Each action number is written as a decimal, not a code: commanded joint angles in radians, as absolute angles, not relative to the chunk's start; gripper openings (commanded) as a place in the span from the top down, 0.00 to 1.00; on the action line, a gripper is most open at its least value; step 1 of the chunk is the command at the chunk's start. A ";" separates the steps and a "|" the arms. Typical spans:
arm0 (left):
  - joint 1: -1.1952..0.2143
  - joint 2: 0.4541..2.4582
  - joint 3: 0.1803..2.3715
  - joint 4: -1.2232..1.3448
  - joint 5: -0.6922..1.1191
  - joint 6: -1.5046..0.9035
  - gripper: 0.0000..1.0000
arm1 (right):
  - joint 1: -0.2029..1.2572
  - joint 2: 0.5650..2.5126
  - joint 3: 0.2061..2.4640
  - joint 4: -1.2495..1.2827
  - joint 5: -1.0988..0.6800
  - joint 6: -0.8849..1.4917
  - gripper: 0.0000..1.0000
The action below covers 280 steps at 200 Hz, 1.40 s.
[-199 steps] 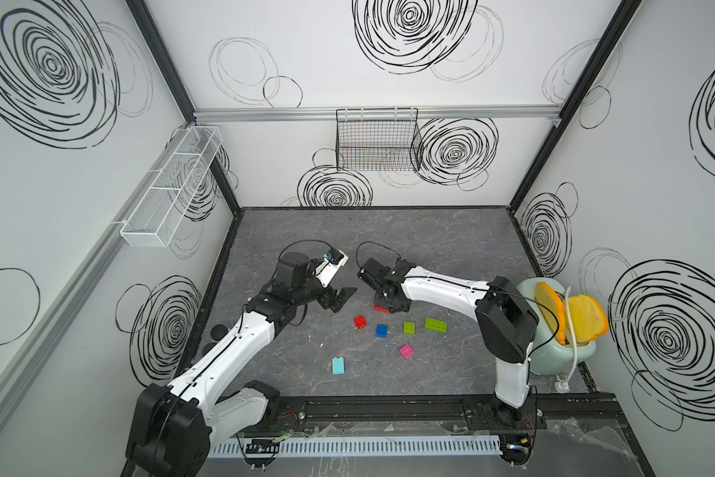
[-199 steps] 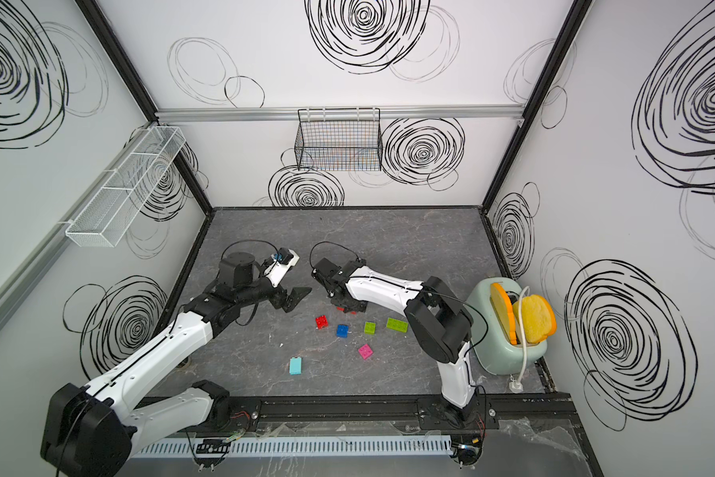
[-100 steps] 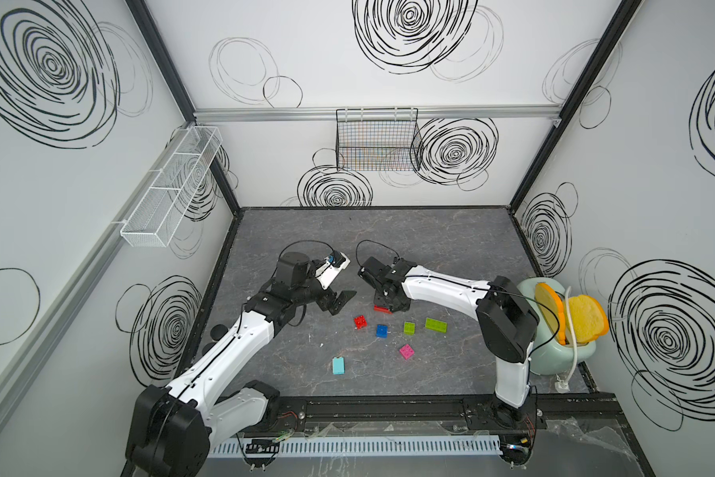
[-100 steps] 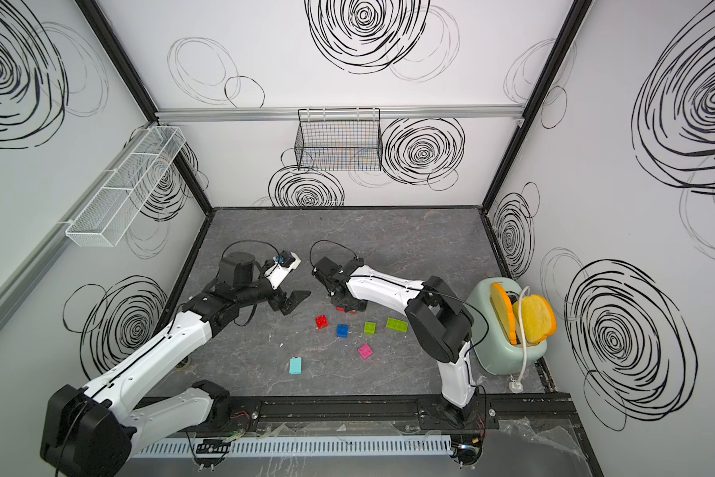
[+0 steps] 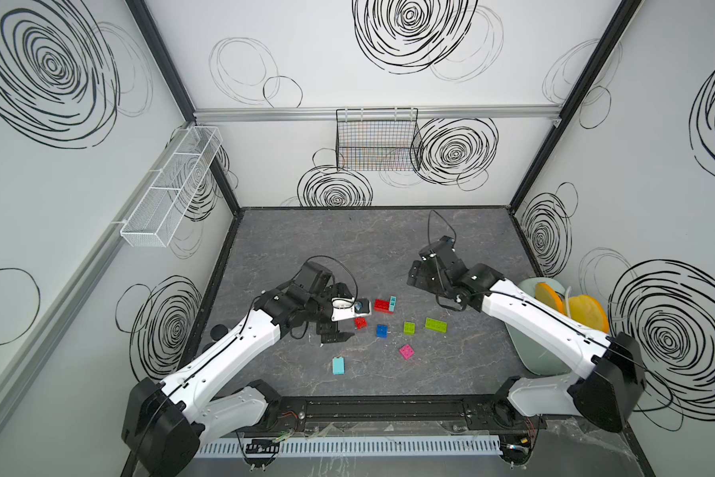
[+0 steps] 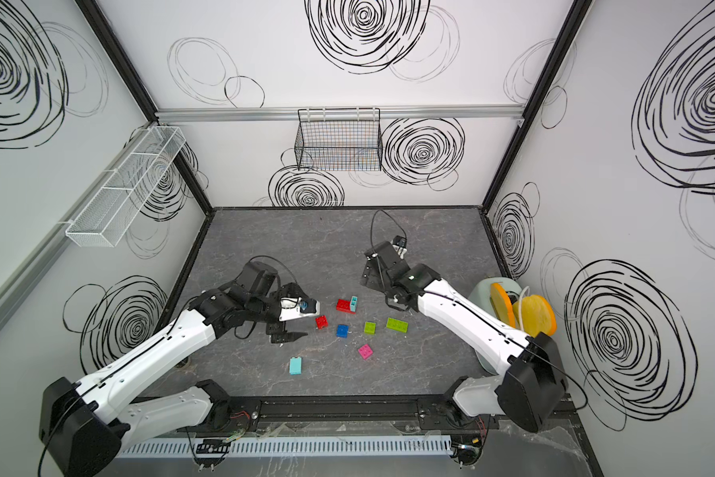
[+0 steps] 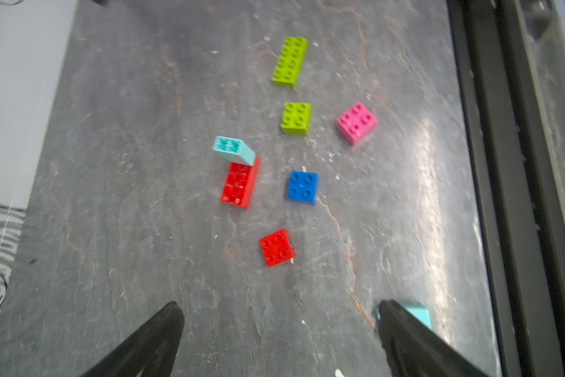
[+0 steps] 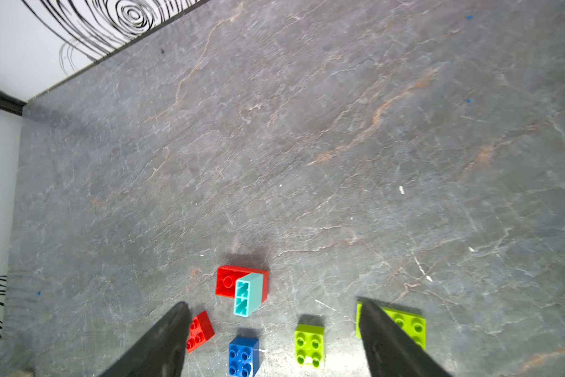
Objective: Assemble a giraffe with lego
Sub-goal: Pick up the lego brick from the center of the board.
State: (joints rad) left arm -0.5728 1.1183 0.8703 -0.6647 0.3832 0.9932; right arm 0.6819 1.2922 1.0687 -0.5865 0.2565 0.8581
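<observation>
Next, I close my left gripper on the opposite sides (image 5: 338,366) (image 7: 418,316) of the loose light-blue brick, the one that lies closest to the black front rail.
The lego lies loose mid-table in both top views. A long red brick (image 5: 381,305) has a light-blue brick (image 5: 393,303) at one end, hollow underside showing (image 8: 247,295). Near it lie a small red brick (image 5: 360,322), a blue brick (image 5: 381,330), a small lime brick (image 5: 409,327), a long lime brick (image 5: 435,324), a pink brick (image 5: 407,351) and another light-blue brick (image 5: 339,366). My left gripper (image 5: 335,332) hangs open and empty left of the small red brick (image 7: 276,248). My right gripper (image 5: 418,276) is open and empty, behind and right of the bricks. No assembled giraffe shows.
A pale green bin (image 5: 531,330) holding orange-yellow discs (image 5: 587,312) stands at the table's right edge under the right arm. A black wire basket (image 5: 376,140) hangs on the back wall and a white one (image 5: 170,186) on the left wall. A black rail (image 5: 384,409) borders the front.
My right gripper has opened and drawn back to the right, away from the long red brick, which stays on the table with the light-blue brick. My left gripper has moved toward the front.
</observation>
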 commanded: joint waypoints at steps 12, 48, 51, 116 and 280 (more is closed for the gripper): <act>-0.610 1.169 0.860 -0.832 0.289 1.328 0.02 | 0.614 1.118 0.958 -0.493 0.163 0.660 0.09; -0.641 1.228 0.843 -0.855 0.247 1.445 0.02 | 0.537 0.953 0.884 -0.492 0.180 0.571 0.01; -0.645 1.233 0.838 -0.851 0.242 1.449 0.02 | 0.528 0.941 0.882 -0.492 0.177 0.567 0.01; -0.705 1.263 0.686 -0.703 0.167 1.521 0.02 | 0.374 0.792 0.817 -0.544 0.116 0.509 0.01; -0.788 1.385 0.733 -0.681 0.205 1.440 0.02 | 0.333 0.741 0.774 -0.560 0.072 0.498 0.01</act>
